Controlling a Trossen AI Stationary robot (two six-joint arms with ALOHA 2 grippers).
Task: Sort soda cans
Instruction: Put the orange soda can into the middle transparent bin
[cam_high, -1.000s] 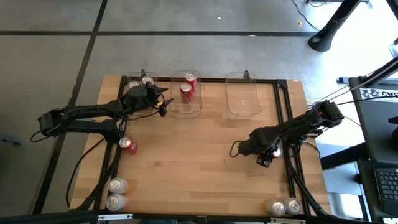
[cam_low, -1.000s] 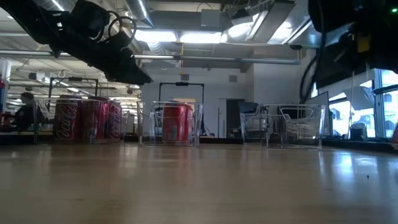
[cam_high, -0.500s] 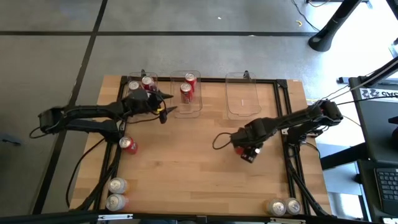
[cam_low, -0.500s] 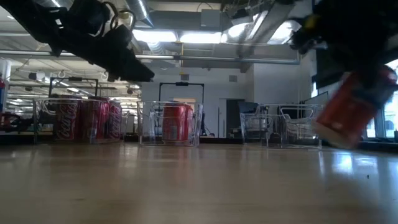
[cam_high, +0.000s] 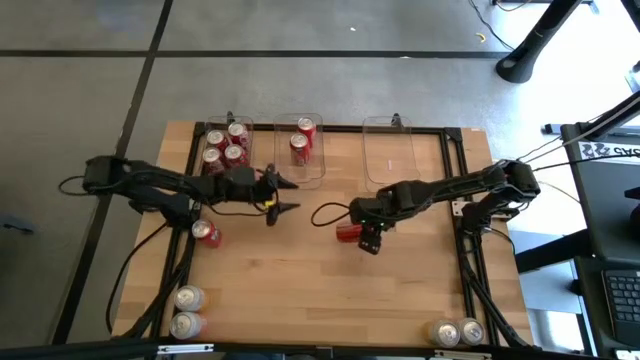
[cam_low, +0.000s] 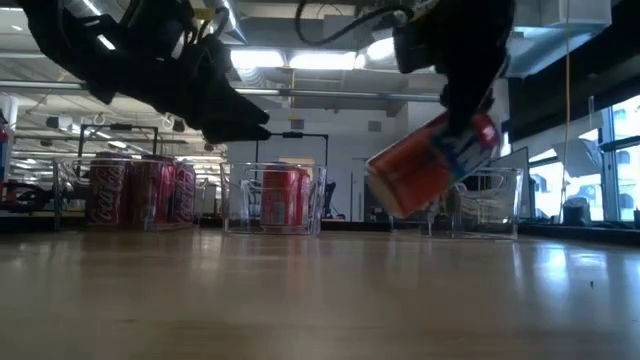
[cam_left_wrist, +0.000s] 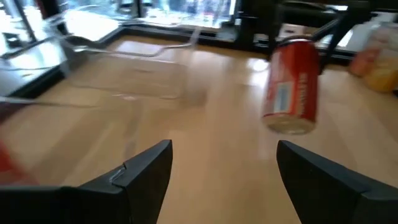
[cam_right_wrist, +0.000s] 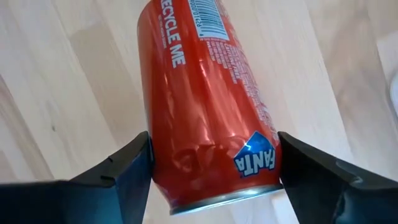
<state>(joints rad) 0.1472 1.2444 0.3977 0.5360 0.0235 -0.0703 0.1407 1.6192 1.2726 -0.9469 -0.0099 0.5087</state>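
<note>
My right gripper needs to release the red Fanta can on the bare wood in the gap (cam_high: 343, 233) between both grippers.
My right gripper (cam_high: 360, 236) is shut on a red Fanta soda can (cam_high: 347, 233) above the middle of the table; the can also shows in the low view (cam_low: 432, 165), the left wrist view (cam_left_wrist: 292, 87) and the right wrist view (cam_right_wrist: 208, 106). My left gripper (cam_high: 283, 195) is open and empty, left of the can, its fingers pointing toward it. Four red cans stand in the left clear bin (cam_high: 222, 150) and two in the middle bin (cam_high: 300, 140). A red can (cam_high: 205, 233) lies loose on the table's left. My right gripper pinches the can's round wall near one end (cam_right_wrist: 186, 168) between its two fingers (cam_right_wrist: 130, 171), one on each side. The fingers point nearly straight down and cross the can near one end, and the can sticks out beyond them. The can is lifted clear and tilted.
The right clear bin (cam_high: 390, 155) at the far edge holds nothing. Two silver cans (cam_high: 188, 310) stand at the near left corner and two (cam_high: 456, 332) at the near right corner. Bare wood lies between the arms and the near edge.
My right gripper has gone from the table's right edge toward the left, carrying the red can lifted clear and tilted to the table's middle. My left gripper has drawn away from the left bin toward the near edge and the table's middle, staying open.
</note>
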